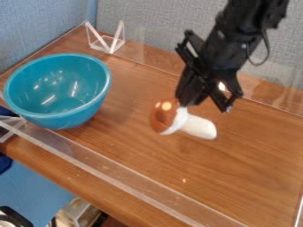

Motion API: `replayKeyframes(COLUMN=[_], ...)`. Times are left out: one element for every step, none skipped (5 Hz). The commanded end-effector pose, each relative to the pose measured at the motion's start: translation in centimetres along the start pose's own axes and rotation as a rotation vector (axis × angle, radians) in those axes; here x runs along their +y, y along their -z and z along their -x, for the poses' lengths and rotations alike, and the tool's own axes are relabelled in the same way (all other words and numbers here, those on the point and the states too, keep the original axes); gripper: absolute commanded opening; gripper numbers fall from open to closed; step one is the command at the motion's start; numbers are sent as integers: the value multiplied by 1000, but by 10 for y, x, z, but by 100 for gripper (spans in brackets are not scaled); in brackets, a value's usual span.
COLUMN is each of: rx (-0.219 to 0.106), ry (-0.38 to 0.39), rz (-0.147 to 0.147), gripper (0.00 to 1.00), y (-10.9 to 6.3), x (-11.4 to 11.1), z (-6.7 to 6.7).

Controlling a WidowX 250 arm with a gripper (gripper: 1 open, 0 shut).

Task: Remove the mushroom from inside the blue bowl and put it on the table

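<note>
Next, I let the mushroom go on the table's bare wood point(200, 142) just below the mushroom's cream stem, well away from the blue bowl.
The mushroom point(175, 122), with an orange-brown cap and a cream stem, lies sideways just under the black gripper point(196, 107), right of the table's middle. The gripper's fingers are shut on the mushroom's middle, where the cap meets the stem, and the cap points left. I cannot tell whether the mushroom touches the wood or hangs slightly above it. The blue bowl point(57, 90) stands at the left of the table point(119, 155), with nothing inside it, well apart from the gripper.
A low clear acrylic wall point(106, 177) runs along the table's front and back edges. A small clear triangular stand point(106, 38) sits at the back left corner. Bare wood lies between the bowl and the mushroom.
</note>
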State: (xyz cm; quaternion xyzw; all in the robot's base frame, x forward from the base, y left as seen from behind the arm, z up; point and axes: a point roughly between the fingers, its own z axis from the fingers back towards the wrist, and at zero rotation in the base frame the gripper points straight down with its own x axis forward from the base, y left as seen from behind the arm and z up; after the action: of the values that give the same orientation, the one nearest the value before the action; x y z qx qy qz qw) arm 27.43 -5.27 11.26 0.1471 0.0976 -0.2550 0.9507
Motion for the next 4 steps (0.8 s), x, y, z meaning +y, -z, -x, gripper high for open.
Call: replayKeyframes(rx=[-24, -18, -31, -41], ry=[-9, -25, -31, -8], rz=[-18, -21, -45, -35], gripper=[0, 0, 0, 0], y=[-1, -2, -8, 4], x=[-3, -8, -11, -7], z=[-9, -18, -22, -28])
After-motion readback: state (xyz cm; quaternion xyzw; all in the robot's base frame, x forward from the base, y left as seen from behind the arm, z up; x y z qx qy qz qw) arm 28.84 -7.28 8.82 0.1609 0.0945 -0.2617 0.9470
